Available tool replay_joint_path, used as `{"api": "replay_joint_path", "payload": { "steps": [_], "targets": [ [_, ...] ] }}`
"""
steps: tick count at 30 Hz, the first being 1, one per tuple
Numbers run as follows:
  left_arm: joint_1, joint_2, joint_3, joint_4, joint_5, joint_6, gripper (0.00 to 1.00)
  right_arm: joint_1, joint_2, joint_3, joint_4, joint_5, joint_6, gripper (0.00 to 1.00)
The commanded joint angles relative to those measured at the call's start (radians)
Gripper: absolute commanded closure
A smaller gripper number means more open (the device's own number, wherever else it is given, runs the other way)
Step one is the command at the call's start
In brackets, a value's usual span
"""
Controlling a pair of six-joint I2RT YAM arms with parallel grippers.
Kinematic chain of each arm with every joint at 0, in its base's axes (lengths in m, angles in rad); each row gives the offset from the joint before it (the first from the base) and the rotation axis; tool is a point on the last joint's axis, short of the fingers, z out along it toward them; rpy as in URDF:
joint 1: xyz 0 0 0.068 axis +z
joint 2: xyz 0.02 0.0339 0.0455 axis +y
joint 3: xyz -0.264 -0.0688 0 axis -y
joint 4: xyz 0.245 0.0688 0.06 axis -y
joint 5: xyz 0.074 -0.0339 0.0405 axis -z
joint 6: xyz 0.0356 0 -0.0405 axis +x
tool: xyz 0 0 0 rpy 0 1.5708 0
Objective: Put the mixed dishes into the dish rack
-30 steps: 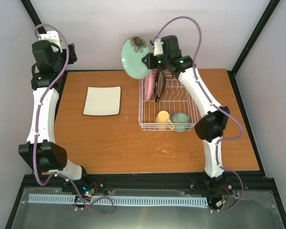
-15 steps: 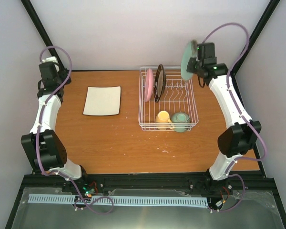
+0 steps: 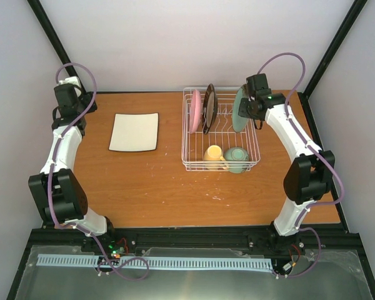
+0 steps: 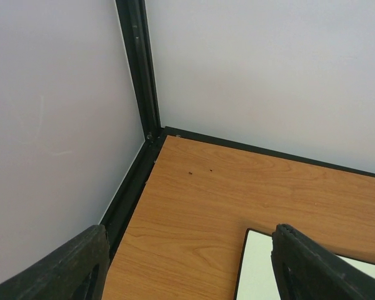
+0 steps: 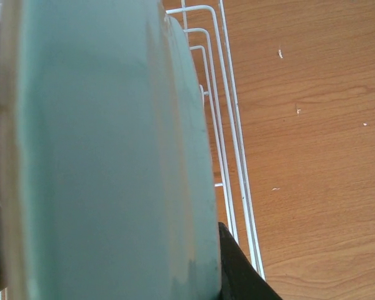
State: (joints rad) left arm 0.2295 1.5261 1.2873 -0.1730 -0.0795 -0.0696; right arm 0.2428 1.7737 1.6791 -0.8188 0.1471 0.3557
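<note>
My left gripper should grip the edge of the square off-white plate [image 3: 115, 119] [image 4: 243, 257] farthest from the dish rack, close to that plate's back corner.
The white wire dish rack [image 3: 220, 167] stands at the table's back centre. A pink plate [image 3: 195, 111] and a black-rimmed plate [image 3: 208, 108] stand upright in its left prongs. A yellow mug [image 3: 213, 154] and a pale-green bowl [image 3: 236, 157] sit at its front. My right gripper [image 3: 249, 106] is shut on the mint-green plate [image 3: 239, 110], holding it on edge over the rack's right side. In the right wrist view the plate [image 5: 106, 156] fills the left and the rack wires [image 5: 234, 125] run beside it. The square off-white plate [image 3: 135, 132] lies flat at the left. My left gripper [image 3: 74, 106] is open and empty beyond it.
In the left wrist view the open fingers [image 4: 62, 269] frame bare table, the black corner post [image 4: 137, 69] and a corner of the square plate [image 4: 256, 269]. White walls close the back and sides. Small crumbs dot the wood [image 5: 280, 54] in front of the rack.
My right arm swung the mint-green plate from behind the rack's left end to its right side and lowered it among the wires. My left arm dropped lower at the far left corner.
</note>
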Motion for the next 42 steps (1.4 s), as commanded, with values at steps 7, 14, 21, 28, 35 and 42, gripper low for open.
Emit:
{"api": "replay_joint_path", "payload": {
  "steps": [7,14,21,28,35,42],
  "targets": [
    [0.002,0.005,0.014,0.026,0.014,-0.009,0.28,0.001,0.029,0.03,0.146,-0.04,-0.012,0.97],
    [0.002,0.012,0.015,0.024,0.011,-0.003,0.29,0.001,0.12,0.109,0.125,-0.069,-0.043,0.97],
    [0.002,0.033,0.017,0.02,0.019,0.001,0.28,0.01,0.233,0.224,0.053,-0.074,-0.102,0.97],
    [0.002,0.124,0.053,-0.107,0.031,-0.018,0.27,0.045,0.313,0.303,-0.014,-0.101,-0.113,0.88],
    [0.02,0.249,0.135,-0.237,0.107,-0.041,0.28,0.052,0.318,0.296,-0.036,-0.101,-0.102,0.62],
    [0.104,0.341,0.173,-0.275,0.392,-0.063,0.3,0.052,0.272,0.261,-0.026,-0.039,-0.08,0.46]
  ]
}}
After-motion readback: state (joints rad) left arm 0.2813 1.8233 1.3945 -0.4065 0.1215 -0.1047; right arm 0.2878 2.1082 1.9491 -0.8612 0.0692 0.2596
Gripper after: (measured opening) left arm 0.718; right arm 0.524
